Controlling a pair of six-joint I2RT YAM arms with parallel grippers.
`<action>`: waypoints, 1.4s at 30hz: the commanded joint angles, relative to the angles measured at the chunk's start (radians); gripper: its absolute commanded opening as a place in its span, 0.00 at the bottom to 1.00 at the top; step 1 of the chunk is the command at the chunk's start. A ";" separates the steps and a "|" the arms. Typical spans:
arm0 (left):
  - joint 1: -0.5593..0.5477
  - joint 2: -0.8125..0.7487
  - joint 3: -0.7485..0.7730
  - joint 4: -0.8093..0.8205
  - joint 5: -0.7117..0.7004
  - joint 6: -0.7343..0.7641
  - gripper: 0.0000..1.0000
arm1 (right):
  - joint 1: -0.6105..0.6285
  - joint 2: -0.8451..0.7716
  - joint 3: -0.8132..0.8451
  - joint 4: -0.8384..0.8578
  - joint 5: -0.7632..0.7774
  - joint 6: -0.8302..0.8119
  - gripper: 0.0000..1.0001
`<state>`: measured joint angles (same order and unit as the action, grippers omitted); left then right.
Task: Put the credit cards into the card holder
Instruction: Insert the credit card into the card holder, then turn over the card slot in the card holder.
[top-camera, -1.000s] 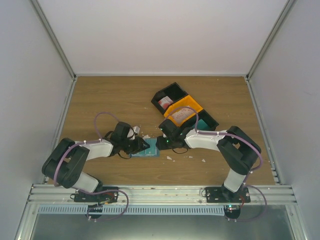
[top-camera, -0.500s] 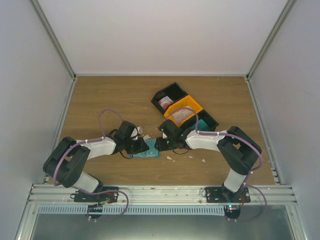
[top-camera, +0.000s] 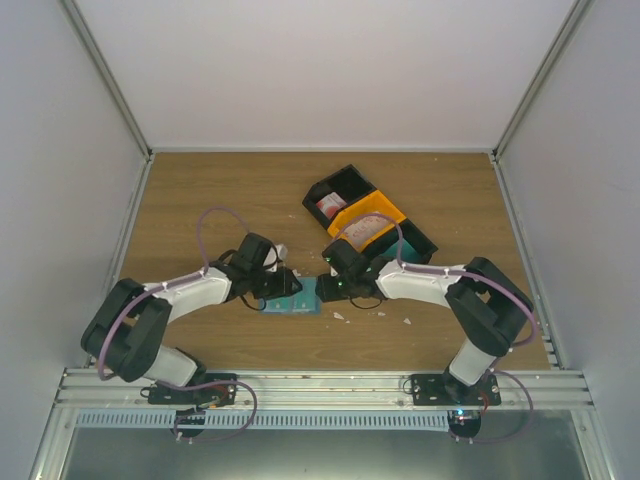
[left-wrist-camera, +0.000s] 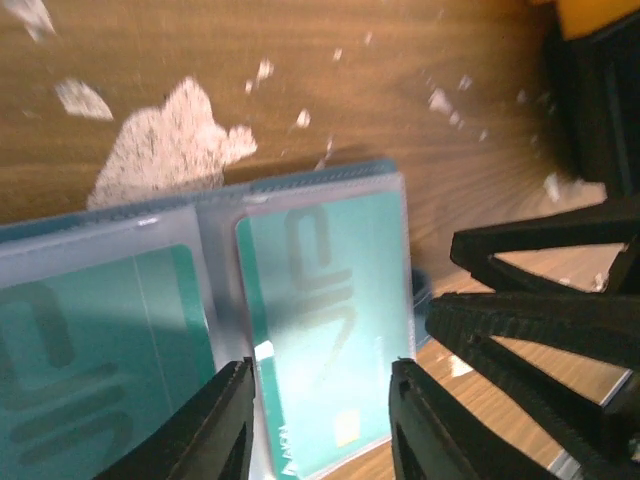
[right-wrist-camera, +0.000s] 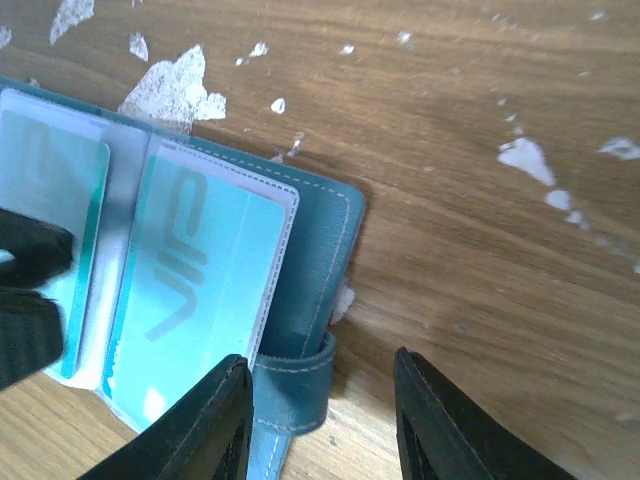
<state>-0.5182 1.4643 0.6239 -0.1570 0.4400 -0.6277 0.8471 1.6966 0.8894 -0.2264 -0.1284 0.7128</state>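
Note:
Both facing sleeves already have teal cards in them, so the robot's left hand will take the sleeve farther from the robot's right gripper (left-wrist-camera: 95, 345) by its edge and flip it over.
The teal card holder (top-camera: 304, 298) lies open on the table between both grippers. Its clear sleeves hold teal cards marked VIP (left-wrist-camera: 325, 320) (right-wrist-camera: 195, 290). My left gripper (left-wrist-camera: 320, 425) hovers open, its fingers straddling the right-hand sleeve. My right gripper (right-wrist-camera: 325, 420) is open at the holder's right edge. The holder's strap (right-wrist-camera: 295, 385) sits between its fingers, close to the left one. Two credit cards lie in the bins: a red-and-white one (top-camera: 328, 207) and a pinkish-white one (top-camera: 366, 232).
A row of bins stands behind the right gripper: black (top-camera: 347, 182), orange (top-camera: 385, 209), and black with a teal block (top-camera: 407, 249). White scraps (left-wrist-camera: 170, 150) (right-wrist-camera: 172, 92) litter the wood around the holder. The right gripper's fingers (left-wrist-camera: 540, 320) are close beside my left gripper.
The left arm has stretched a little to the right and away, bringing its gripper further over the holder. The right gripper has shifted slightly. The holder has stayed where it was.

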 joint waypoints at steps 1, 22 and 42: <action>-0.006 -0.082 0.058 -0.090 -0.113 0.041 0.44 | 0.002 -0.056 0.039 -0.089 0.099 -0.007 0.41; 0.188 -0.246 -0.091 -0.122 -0.102 0.016 0.33 | 0.168 0.228 0.320 -0.123 0.060 -0.157 0.29; 0.198 -0.189 -0.119 -0.086 -0.013 0.068 0.28 | 0.165 0.303 0.341 -0.188 0.085 -0.114 0.15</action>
<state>-0.3283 1.2610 0.5175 -0.2974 0.3874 -0.5831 1.0115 1.9526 1.2255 -0.3645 -0.0631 0.5846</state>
